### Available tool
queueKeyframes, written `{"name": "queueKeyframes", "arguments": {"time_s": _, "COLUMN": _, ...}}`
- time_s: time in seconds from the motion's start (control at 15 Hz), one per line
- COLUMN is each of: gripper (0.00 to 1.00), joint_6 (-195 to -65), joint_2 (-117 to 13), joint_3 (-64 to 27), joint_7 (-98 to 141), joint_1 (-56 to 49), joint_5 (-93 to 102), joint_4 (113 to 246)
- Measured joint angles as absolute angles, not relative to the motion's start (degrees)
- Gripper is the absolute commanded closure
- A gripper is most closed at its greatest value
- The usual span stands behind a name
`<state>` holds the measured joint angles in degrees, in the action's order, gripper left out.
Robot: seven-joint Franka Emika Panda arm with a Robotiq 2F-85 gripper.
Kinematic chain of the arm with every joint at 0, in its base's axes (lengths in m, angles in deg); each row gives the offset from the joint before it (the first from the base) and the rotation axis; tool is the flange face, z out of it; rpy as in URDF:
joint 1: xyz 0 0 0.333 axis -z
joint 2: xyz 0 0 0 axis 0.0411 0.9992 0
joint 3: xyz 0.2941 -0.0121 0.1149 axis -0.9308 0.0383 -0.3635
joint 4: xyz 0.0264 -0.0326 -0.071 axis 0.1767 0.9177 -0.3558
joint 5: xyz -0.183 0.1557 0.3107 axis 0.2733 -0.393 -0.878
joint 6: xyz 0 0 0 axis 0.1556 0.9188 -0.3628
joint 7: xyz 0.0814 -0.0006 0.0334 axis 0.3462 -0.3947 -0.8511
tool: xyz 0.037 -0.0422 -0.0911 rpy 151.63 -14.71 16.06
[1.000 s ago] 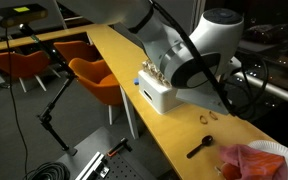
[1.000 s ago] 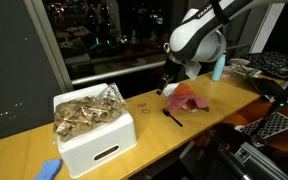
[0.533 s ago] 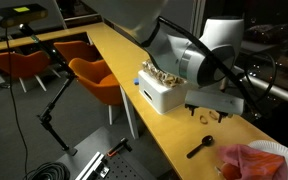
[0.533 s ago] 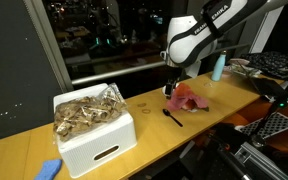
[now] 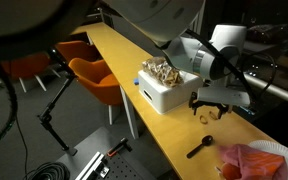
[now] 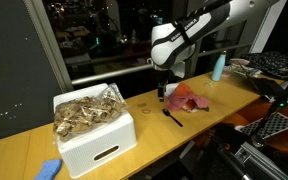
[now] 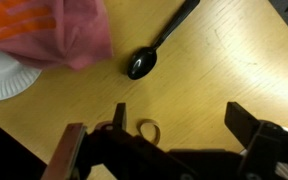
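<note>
The small tan ring point(image 5: 204, 119) point(image 7: 149, 130) lies on the table between the black spoon and the white box, and my gripper will close on it.
My gripper point(image 7: 182, 125) is open and empty, its dark fingers point(image 7: 246, 118) hanging over the bare wooden table point(image 7: 234, 60). A small tan ring point(image 7: 147, 130) lies on the wood just inside the other finger. A black spoon point(image 7: 149, 55) lies beyond the jaws, next to a pink cloth point(image 7: 69, 30) and a white paper plate point(image 7: 4, 75). In both exterior views the gripper point(image 5: 212, 103) point(image 6: 162, 95) hovers low over the table between the white box point(image 5: 164, 92) point(image 6: 96, 140) and the spoon point(image 5: 199, 148) point(image 6: 172, 116).
The white box is heaped with brown scraps point(image 6: 84, 112). A blue sponge point(image 6: 49, 169) lies by the table's near edge and a pale blue bottle point(image 6: 217, 68) stands further along. Orange chairs point(image 5: 96, 75) stand beside the table, with a window point(image 6: 94, 30) behind it.
The arm has shifted slightly toward the window and come lower over the table. The jaws have stayed open.
</note>
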<state>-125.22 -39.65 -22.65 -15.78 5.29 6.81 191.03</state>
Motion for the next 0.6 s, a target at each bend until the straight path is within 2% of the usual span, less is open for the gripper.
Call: {"name": "queueKeyframes", "arguments": {"time_s": 0.6, "gripper": 0.0, "joint_6": -128.22, "joint_2": -33.42, "joint_3": -23.62, "joint_7": -18.49, "joint_1": 4.54, "joint_5": 7.77, "joint_4": 185.08}}
